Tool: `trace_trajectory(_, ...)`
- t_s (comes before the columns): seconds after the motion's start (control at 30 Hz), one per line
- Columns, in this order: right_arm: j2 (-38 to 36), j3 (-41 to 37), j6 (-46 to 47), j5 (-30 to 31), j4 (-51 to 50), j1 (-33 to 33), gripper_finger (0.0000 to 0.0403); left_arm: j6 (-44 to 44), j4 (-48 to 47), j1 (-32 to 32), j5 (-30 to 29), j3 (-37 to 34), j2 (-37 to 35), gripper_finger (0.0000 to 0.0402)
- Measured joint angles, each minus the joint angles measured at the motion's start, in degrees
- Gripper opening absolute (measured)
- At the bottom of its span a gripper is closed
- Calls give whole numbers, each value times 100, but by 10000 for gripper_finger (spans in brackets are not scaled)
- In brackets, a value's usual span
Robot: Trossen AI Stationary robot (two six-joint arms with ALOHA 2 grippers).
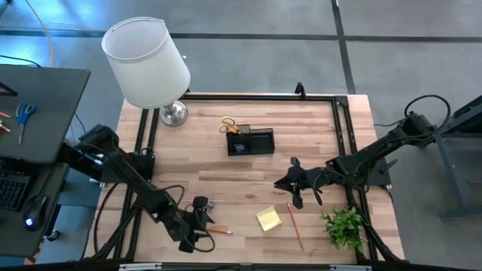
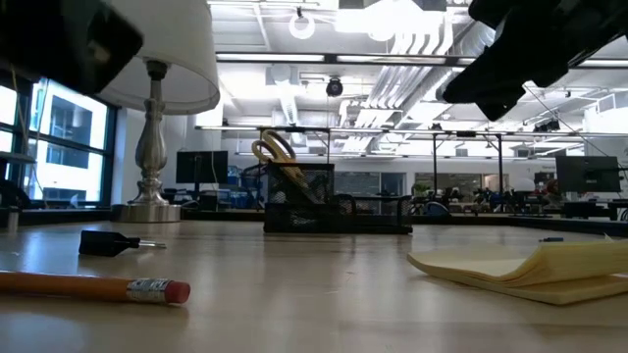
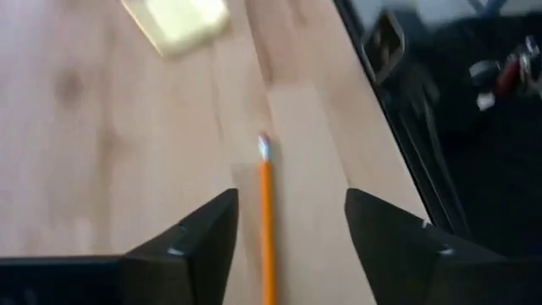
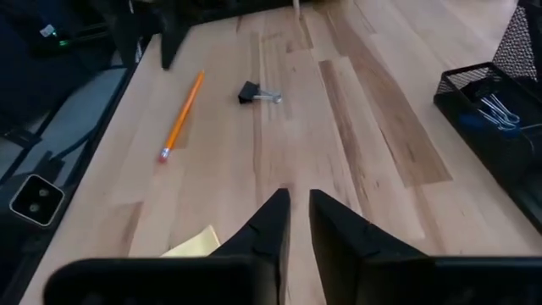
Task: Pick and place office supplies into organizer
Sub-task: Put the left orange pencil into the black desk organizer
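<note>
Next, I close my left gripper on the orange pencil's body [image 1: 223,231] [image 3: 266,185], at a spot just below the metal band at the pencil's eraser end.
An orange pencil [image 1: 219,229] lies flat near the table's front left. My left gripper [image 3: 288,203] is open and hovers over its near end, with the pencil [image 3: 267,220] running out between the two fingers; in the low view the pencil [image 2: 88,286] lies untouched. A black binder clip [image 1: 201,202] and a yellow sticky-note pad [image 1: 269,218] rest on the wood. The black organizer [image 1: 251,141] stands mid-table with yellow-handled scissors [image 1: 228,126] upright in it. My right gripper [image 1: 280,182] is slightly open and hangs above the table right of centre, empty.
A second pencil [image 1: 295,226] lies beside a small green plant [image 1: 346,226] at the front right. A white-shaded lamp [image 1: 147,64] stands at the far left corner. A black frame rail [image 1: 343,128] runs along the table's edges. A side desk holds blue scissors [image 1: 24,114].
</note>
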Motion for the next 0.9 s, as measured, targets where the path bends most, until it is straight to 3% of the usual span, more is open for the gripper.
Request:
trace_trajectory(0.17, 0, 0, -75, -34, 11, 2, 48, -442, -262, -52, 195, 0, 98, 218)
trace_trajectory(0.43, 0, 0, -210, 766, 170, -1, 47, -552, -525, -48, 129, 0, 98, 174)
trace_trajectory(0.6, 2, 0, -209, 739, 305, 0, 48, -381, -336, -39, 86, 0, 94, 152)
trace_trajectory(0.9, 189, 0, -806, -348, 1200, -2, 48, -463, 289, -39, -413, 0, 153, 143)
